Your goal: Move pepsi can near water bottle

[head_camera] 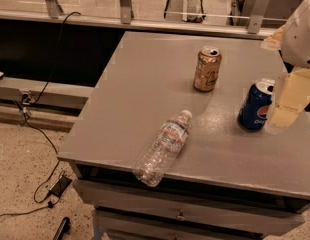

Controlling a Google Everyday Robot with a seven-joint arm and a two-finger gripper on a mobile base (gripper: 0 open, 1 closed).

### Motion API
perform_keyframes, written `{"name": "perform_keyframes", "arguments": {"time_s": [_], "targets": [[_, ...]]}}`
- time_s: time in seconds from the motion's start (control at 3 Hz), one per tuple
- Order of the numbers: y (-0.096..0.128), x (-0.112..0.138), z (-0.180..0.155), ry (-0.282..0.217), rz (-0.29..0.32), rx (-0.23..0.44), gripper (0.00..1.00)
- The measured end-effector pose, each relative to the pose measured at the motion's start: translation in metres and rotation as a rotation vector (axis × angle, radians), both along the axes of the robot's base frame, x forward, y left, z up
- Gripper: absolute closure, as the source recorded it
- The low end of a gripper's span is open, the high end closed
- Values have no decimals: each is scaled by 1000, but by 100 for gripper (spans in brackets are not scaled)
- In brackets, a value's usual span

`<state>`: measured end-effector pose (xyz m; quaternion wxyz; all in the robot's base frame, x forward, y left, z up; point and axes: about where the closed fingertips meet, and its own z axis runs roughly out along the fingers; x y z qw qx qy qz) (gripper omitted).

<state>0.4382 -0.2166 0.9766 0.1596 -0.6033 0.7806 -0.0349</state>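
Note:
I should next close my gripper on the upper half (261, 94) of the dark blue pepsi can, because this can needs to go near the water bottle.
The dark blue pepsi can (254, 107) stands upright near the right side of the grey table (145, 84). My gripper (286, 103), pale yellow under a white arm, hangs at the right edge of the view, right beside the can on its right and partly in front of it. The water bottle (162, 147), clear and crinkled with a white cap and a label band, lies on its side at the table's front edge. Its base juts a little over the edge and its cap points toward the back right. The can is well to the right of the bottle.
A gold-tan can (207, 69) stands upright further back on the table, left of the pepsi can. Drawers (185, 211) sit under the tabletop. Cables (42, 134) and a small device (60, 185) lie on the floor to the left. A railing (125, 4) runs behind.

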Motion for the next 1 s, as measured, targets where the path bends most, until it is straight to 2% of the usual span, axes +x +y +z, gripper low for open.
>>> {"name": "perform_keyframes", "arguments": {"time_s": [0.33,0.67,1.0], "targets": [[0,0,0,0,0,0,0],[-7,22,-3,2,9,35,0],[-16,60,-18,3,1,32,0]]}}
